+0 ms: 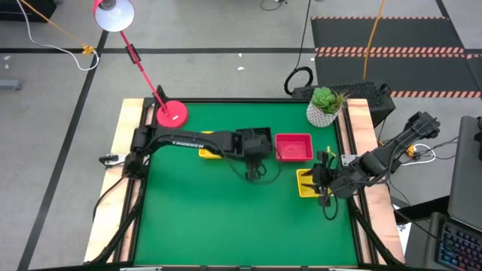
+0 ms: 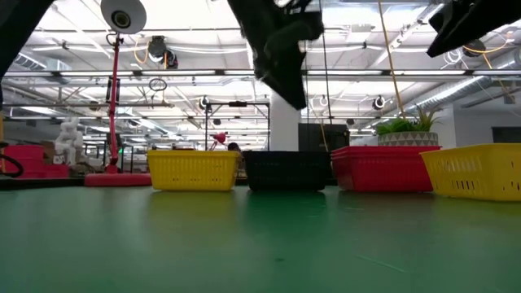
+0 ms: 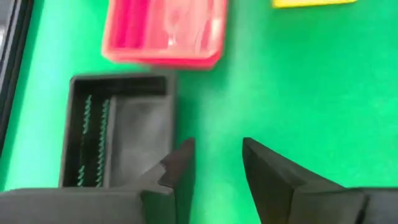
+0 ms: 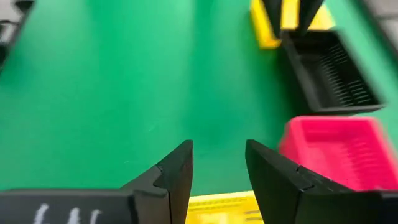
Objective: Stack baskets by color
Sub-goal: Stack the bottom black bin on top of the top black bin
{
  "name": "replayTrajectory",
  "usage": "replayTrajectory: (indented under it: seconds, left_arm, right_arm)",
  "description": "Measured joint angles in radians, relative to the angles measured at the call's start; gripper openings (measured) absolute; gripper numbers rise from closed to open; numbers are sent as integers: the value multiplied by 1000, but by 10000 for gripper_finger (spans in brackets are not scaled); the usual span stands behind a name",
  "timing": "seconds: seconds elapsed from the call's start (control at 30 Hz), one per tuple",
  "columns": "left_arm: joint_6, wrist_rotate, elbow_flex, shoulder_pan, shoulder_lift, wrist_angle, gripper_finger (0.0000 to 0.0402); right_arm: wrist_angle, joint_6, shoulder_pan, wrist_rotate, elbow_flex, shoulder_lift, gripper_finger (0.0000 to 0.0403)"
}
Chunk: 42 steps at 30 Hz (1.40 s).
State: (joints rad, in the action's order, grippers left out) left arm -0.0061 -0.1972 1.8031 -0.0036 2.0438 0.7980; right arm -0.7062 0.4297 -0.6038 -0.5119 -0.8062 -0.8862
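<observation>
The near-side rim [image 1: 316,196] of the yellow basket beneath my right gripper, the one standing nearer than the red basket, should be gripped next by that gripper.
Four baskets stand on the green table. From left to right in the low view they are a yellow basket [image 2: 194,169], a black basket [image 2: 286,171], a red basket [image 2: 383,167] and a second yellow basket [image 2: 476,171]. My left gripper [image 3: 217,162] hangs open above the table, just beside the black basket [image 3: 118,130] and short of the red basket [image 3: 165,31], with nothing between its fingers. In the high view my left arm hides the black basket. My right gripper [image 4: 217,155] is open in the air over the right-hand yellow basket [image 4: 217,208], near the table's right edge.
A red lamp base [image 1: 172,114] sits at the far left of the table, and a white plant pot [image 1: 324,109] at the far right corner. The near half of the green table [image 1: 226,226] shows bare. Wooden rims border the left and right sides.
</observation>
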Motion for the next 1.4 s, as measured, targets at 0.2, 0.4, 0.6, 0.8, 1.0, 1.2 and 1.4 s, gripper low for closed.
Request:
replayTrajectory:
  seconds: [0.2,0.4,0.6,0.8,1.0,1.2,1.4]
  left_arm:
    - [26,-22,-1,-63,-17,-24,97]
    - [75,-31,-1,-87,-21,-65,90]
    - [93,-27,-90,-101,-25,-97,90]
    - [129,-31,-177,-89,-80,-177,90]
    - [155,-139,-261,-29,-97,-368,98]
    - [180,-136,-281,39,-23,-396,148]
    - [165,-115,-277,49,-14,-381,202]
  right_arm:
    - [22,63,-1,149,0,-109,143]
    - [17,128,-28,185,0,-168,143]
    - [-84,288,-118,198,0,-205,143]
    - [-164,385,-187,198,0,-226,143]
    - [-168,386,-197,168,0,-224,143]
    - [-176,369,-194,148,0,-220,143]
    - [-204,364,-186,141,0,-207,143]
